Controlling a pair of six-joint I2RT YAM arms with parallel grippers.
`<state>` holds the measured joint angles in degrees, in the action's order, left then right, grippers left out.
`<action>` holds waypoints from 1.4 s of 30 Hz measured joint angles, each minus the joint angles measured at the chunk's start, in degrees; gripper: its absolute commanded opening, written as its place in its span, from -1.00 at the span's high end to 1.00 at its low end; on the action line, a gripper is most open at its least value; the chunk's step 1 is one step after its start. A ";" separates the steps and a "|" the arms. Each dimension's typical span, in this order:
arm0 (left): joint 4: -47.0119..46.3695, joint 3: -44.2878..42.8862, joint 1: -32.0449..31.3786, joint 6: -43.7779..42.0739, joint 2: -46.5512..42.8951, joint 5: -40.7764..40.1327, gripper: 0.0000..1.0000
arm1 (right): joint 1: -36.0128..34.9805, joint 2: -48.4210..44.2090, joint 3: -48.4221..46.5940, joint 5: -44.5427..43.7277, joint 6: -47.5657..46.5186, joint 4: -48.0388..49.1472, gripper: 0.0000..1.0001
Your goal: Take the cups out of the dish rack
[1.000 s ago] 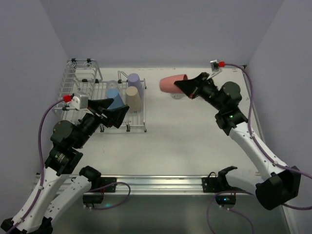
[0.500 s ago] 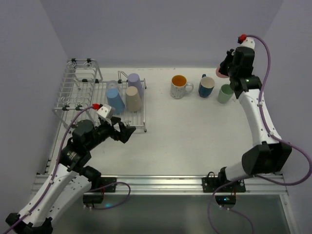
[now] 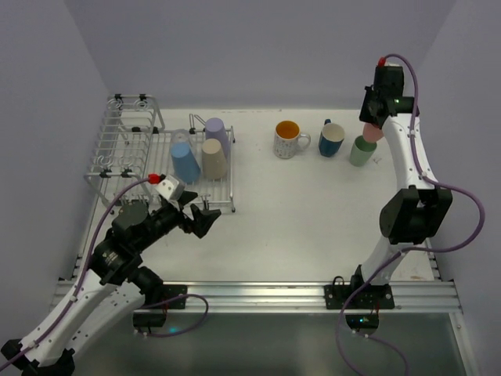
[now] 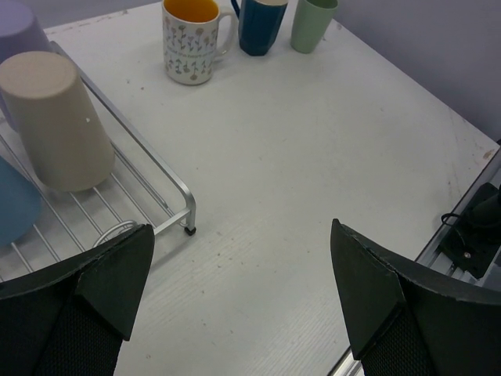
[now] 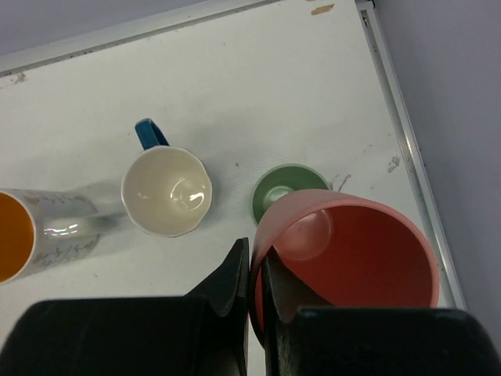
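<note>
I will next move my left gripper to the beige cup between the blue and lilac cups and close it around the beige cup's upturned bottom point(image 3: 212, 146) point(image 4: 39, 74).
The wire dish rack point(image 3: 125, 149) stands at the back left and holds a blue cup point(image 3: 185, 160), a beige cup point(image 3: 213, 157) and a lilac cup point(image 3: 218, 135), all upside down. A speckled orange-lined mug point(image 3: 288, 139), a dark blue mug point(image 3: 332, 139) and a mint cup point(image 3: 361, 150) stand upright in a row at the back right. My right gripper point(image 5: 256, 274) is shut on the rim of a pink cup point(image 5: 352, 251), held mouth up just above and beside the mint cup point(image 5: 278, 192). My left gripper point(image 4: 243, 282) is open and empty over bare table by the rack's near right corner point(image 4: 156, 176).
The table's right edge strip point(image 5: 407, 141) runs close beside the pink cup, with the side wall behind it. A metal rail point(image 3: 258, 294) with arm mounts lines the near edge. A black cable clamp point(image 4: 470, 227) sits at the near right.
My right arm has swung the pink cup from above the table's back middle to the far right corner, turning it mouth up over the mint cup. My left gripper has drawn back from the rack.
</note>
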<state>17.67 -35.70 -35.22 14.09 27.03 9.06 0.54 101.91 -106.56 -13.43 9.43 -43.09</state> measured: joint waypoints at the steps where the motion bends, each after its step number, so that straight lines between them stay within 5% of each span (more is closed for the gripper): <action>1: 0.04 0.00 -0.24 -0.02 -0.07 -0.22 -1.00 | 0.28 0.42 -0.22 0.17 -0.13 -0.26 1.00; 35: 0.50 0.00 -0.52 -0.02 2.38 -3.15 -1.00 | 2.16 13.35 1.60 5.20 -1.68 2.86 0.99; 42: 0.55 0.00 0.13 0.00 3.30 -3.21 -1.00 | 2.16 13.38 1.66 5.18 -1.68 3.91 0.38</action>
<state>18.22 -35.70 -35.09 14.09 30.33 5.85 2.70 115.28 -104.90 -8.25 7.75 -39.18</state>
